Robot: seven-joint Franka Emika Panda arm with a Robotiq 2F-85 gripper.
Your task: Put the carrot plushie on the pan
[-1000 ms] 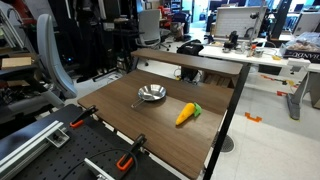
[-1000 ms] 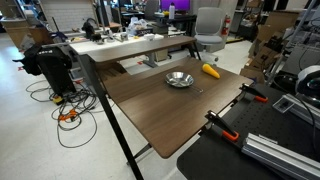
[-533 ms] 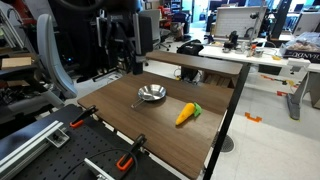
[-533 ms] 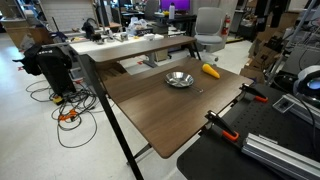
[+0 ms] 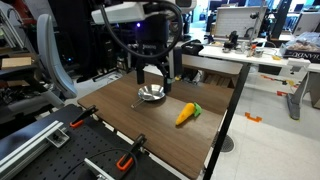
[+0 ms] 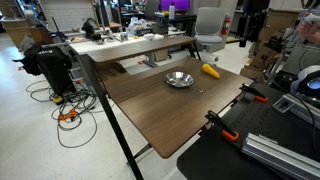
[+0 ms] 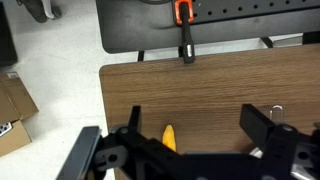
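Observation:
My gripper moves to the carrot plushie next and closes on the thick half of its orange body (image 5: 187,112), toward its green tuft.
The carrot plushie (image 5: 187,113), orange with a green tuft, lies on the brown table to the right of the pan (image 5: 151,94). Both also show in an exterior view, the carrot plushie (image 6: 210,71) just beyond the pan (image 6: 180,79). My gripper (image 5: 152,72) hangs open and empty high over the near edge of the table, apart from the pan and the carrot. In the wrist view the two dark fingers of the gripper (image 7: 198,125) stand wide apart over the table; the orange tip of the carrot (image 7: 169,136) shows between them, near one finger. The rest of it is hidden by the gripper body.
The wooden table (image 5: 120,125) has orange-and-black clamps (image 5: 128,160) on its near edge; one clamp (image 7: 183,14) shows in the wrist view. A raised shelf (image 5: 200,62) runs along the table's back. An office chair (image 6: 208,25) stands behind the table.
The arm has swung into view and now hangs high over the table, near the edge with the clamps. The carrot and the pan have not moved.

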